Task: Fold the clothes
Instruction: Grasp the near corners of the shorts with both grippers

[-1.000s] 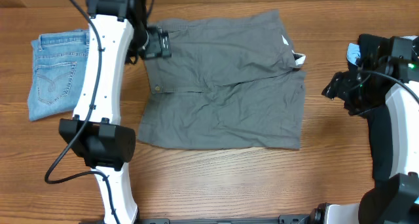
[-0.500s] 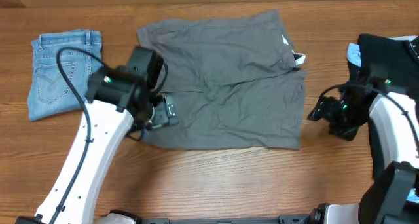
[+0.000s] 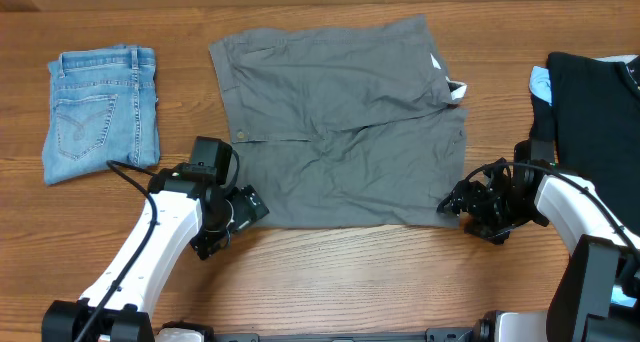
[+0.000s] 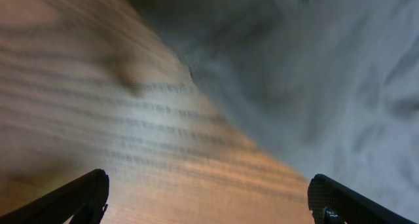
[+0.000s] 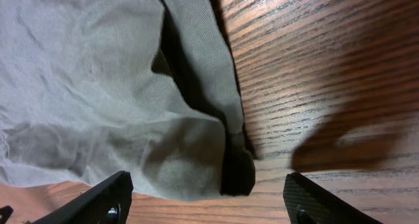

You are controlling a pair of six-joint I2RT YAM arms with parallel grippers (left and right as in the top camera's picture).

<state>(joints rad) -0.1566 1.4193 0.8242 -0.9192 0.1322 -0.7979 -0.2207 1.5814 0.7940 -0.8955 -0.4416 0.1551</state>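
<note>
The fingers of my left gripper have only wood between them beside the shorts' edge, so they should pinch the near end of the shorts' waistband (image 3: 248, 182) before folding.
The grey shorts (image 3: 340, 122) lie spread flat in the middle of the table, with a white label (image 3: 456, 88) at the right edge. My left gripper (image 3: 248, 208) is open at the shorts' front left corner, low over the wood. In the left wrist view the grey cloth (image 4: 314, 73) fills the upper right, blurred, with bare wood between my fingers (image 4: 208, 201). My right gripper (image 3: 452, 204) is open at the front right corner. In the right wrist view the corner of the shorts (image 5: 196, 165) lies between the open fingers (image 5: 208, 204).
Folded light-blue denim jeans (image 3: 98, 110) lie at the far left. A black shirt (image 3: 592, 112) lies at the far right, with something light blue (image 3: 540, 82) at its left edge. Bare wood runs along the table's front.
Both arms have swung to the near edge of the shorts, the left from the back of the table, the right from the right side. The left gripper went to the shorts' front left corner, the right gripper to the front right corner.
</note>
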